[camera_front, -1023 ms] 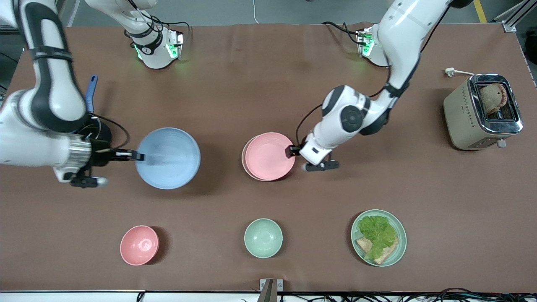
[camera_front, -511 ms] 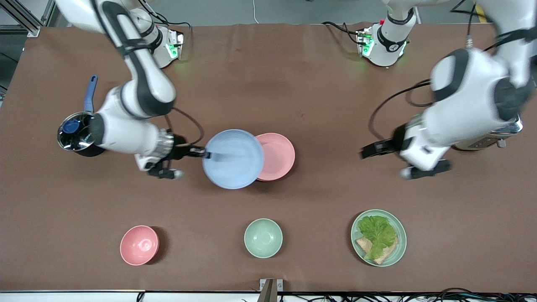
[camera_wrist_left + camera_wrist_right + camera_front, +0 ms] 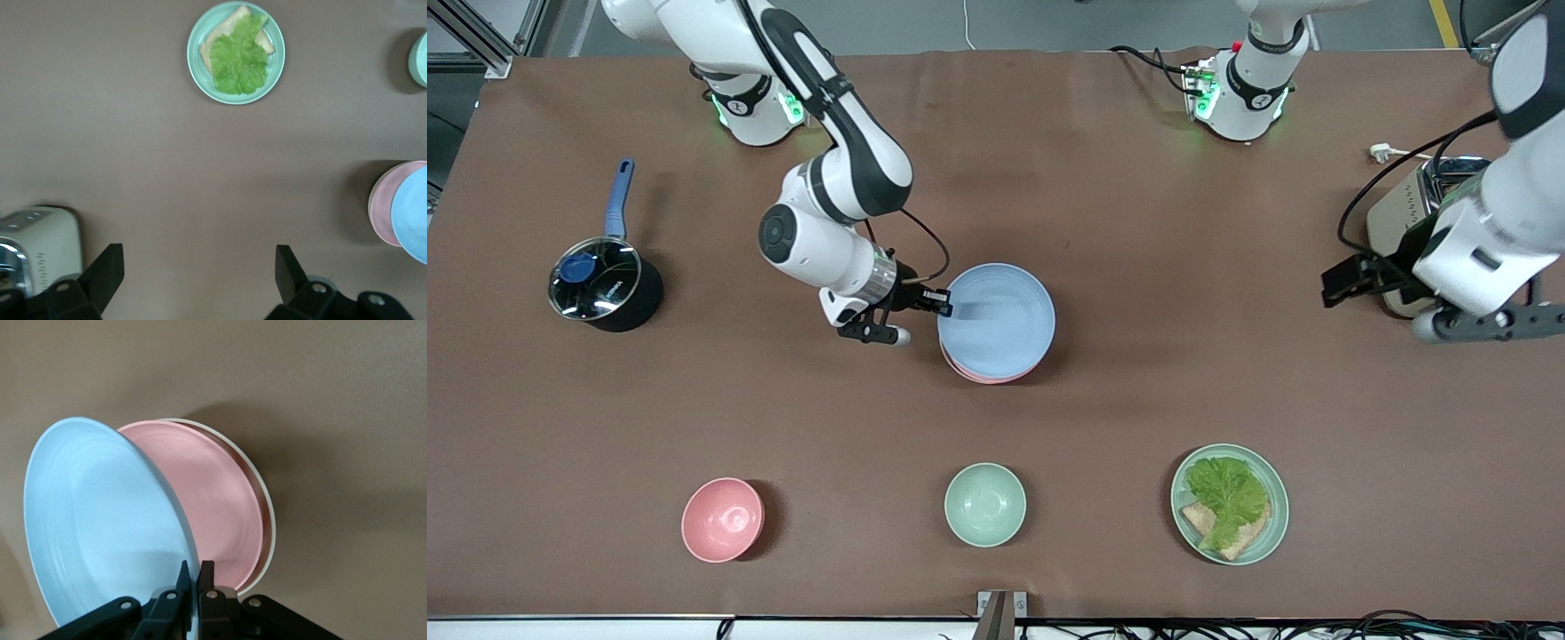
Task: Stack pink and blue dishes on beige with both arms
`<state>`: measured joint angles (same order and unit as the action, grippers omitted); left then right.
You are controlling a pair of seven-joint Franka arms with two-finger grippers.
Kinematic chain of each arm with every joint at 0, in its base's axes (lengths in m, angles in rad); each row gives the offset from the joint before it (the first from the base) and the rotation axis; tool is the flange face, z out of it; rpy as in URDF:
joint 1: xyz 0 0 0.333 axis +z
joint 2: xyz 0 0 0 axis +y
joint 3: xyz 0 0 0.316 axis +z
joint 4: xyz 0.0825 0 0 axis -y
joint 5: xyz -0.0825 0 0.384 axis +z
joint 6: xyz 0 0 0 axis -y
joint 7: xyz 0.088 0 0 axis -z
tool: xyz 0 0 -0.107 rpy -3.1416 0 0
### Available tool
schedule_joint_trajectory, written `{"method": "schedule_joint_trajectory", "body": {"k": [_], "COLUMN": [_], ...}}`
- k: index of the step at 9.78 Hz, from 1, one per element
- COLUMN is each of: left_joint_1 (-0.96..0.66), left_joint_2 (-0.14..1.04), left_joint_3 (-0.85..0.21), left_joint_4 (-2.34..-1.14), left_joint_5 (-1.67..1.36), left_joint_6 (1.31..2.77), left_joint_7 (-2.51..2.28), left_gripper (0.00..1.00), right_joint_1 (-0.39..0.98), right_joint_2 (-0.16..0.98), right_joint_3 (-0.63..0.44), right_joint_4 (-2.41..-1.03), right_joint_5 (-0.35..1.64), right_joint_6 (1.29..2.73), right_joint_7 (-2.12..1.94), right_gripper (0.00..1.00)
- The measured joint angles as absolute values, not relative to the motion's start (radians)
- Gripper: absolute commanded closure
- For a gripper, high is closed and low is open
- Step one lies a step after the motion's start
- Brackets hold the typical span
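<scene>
Next, I set the light blue plate down from my right gripper on the pink plate [image 3: 994,330] [image 3: 199,505] that sits on the beige plate.
The light blue plate [image 3: 1000,316] [image 3: 100,520] hangs tilted over the pink plate [image 3: 220,500], covering nearly all of it in the front view. My right gripper [image 3: 943,307] [image 3: 197,573] is shut on the blue plate's rim, at the side toward the right arm's end of the table. Only a pink sliver [image 3: 978,377] shows at the edge nearest the front camera. The pink plate rests on the beige plate [image 3: 264,495], of which just the rim shows. My left gripper [image 3: 1343,280] [image 3: 197,267] is open, holds nothing, and hovers beside the toaster.
A toaster [image 3: 1392,209] [image 3: 33,247] stands at the left arm's end, partly covered by that arm. A black pot with a blue handle [image 3: 605,284] sits at the right arm's end. Nearest the front camera lie a pink bowl [image 3: 722,520], a mint bowl [image 3: 984,504] and a lettuce plate [image 3: 1230,504] [image 3: 235,53].
My right arm has carried the blue plate from its end of the table to over the pink plate. My left gripper let go of the pink plate and drew back to the toaster.
</scene>
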<state>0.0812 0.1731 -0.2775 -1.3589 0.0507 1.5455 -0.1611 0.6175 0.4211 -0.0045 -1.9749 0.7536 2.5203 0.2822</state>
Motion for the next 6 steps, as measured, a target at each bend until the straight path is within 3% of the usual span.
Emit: {"method": "schedule_joint_trajectory", "body": {"k": [2, 4, 5, 6], "left_joint_1": [-0.021, -0.057, -0.057, -0.056], "left_joint_2": [0.08, 0.0, -0.029, -0.049], "left_joint_3": [-0.119, -0.057, -0.056, -0.055], "left_joint_4": [-1.368, -1.423, -1.454, -1.475], "left_joint_5": [0.046, 0.021, 0.012, 0.01], "left_joint_6": [1.47, 1.447, 1.447, 1.446], "left_joint_7": [-0.038, -0.019, -0.019, -0.019], "left_gripper": [0.0, 0.0, 0.0, 0.0], "right_joint_1": [0.636, 0.653, 0.656, 0.657], "right_joint_2": [0.447, 0.464, 0.467, 0.471], "right_joint_3": [-0.005, -0.006, -0.006, -0.006], "right_joint_4": [-1.99, -1.99, -1.991, -1.992], "right_joint_5": [0.754, 0.755, 0.755, 0.755], "right_joint_6": [2.571, 2.59, 2.594, 2.599], "right_joint_7": [0.282, 0.282, 0.282, 0.282], "right_gripper": [0.98, 0.97, 0.91, 0.67]}}
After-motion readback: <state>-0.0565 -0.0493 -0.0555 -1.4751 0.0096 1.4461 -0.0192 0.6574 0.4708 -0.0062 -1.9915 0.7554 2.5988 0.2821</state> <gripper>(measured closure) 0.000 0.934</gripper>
